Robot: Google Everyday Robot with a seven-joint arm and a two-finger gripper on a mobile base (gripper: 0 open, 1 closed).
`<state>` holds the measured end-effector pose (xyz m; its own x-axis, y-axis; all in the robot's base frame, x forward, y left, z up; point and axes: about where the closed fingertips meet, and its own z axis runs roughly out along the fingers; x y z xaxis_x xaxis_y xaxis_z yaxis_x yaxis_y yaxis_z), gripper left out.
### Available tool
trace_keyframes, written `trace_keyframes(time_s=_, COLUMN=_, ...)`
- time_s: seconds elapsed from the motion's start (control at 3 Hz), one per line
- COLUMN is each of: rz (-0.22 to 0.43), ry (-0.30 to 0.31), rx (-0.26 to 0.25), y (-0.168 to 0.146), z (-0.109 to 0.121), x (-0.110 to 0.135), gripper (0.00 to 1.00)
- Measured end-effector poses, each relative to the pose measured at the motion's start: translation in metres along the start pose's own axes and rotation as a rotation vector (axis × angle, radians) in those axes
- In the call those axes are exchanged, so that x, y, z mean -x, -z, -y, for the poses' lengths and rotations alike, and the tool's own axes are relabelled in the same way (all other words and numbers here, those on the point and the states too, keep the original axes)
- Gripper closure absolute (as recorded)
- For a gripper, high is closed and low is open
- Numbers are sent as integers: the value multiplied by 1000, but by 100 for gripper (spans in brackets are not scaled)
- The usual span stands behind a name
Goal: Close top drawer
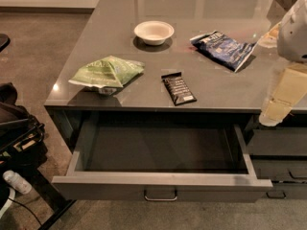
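My gripper is to go next to the end of the top drawer's front (255, 190), beside the shorter grey drawer fronts, and close there.
The top drawer (160, 187) is a very wide, shallow dark grey drawer under the counter, pulled far out toward me. Its inside (158, 147) holds nothing. A small loop handle (160, 195) sits at the middle of its flat front. My gripper (277, 108), cream-coloured below a white arm, hangs at the right edge of the view. It is over the counter's front right edge, just above and to the right of the drawer's right rear corner, apart from the drawer front and handle.
On the grey countertop (120, 13) lie a white bowl (154, 31), a green chip bag (108, 72), a dark snack bar (178, 88) and a blue chip bag (223, 48). Shorter grey drawer fronts (278, 147) stand to the right. A dark bag (17, 128) and a bottle (17, 182) sit at the left.
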<state>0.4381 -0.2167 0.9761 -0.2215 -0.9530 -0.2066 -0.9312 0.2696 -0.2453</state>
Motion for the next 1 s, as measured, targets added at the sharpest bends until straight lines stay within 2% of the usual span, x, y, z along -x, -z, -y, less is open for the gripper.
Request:
trace_keyframes(time_s=0.33, rz=2, ry=3, rx=-19, y=2, z=-2, x=2, gripper=0)
trace_keyframes(time_s=0.67, rz=53, ry=-11, rx=-46, y=-4, z=-27, x=-3, gripper=0)
trace_keyframes(time_s=1.0, rz=155, ry=-90, rx=-44, y=-42, z=-63, x=-30, gripper=0)
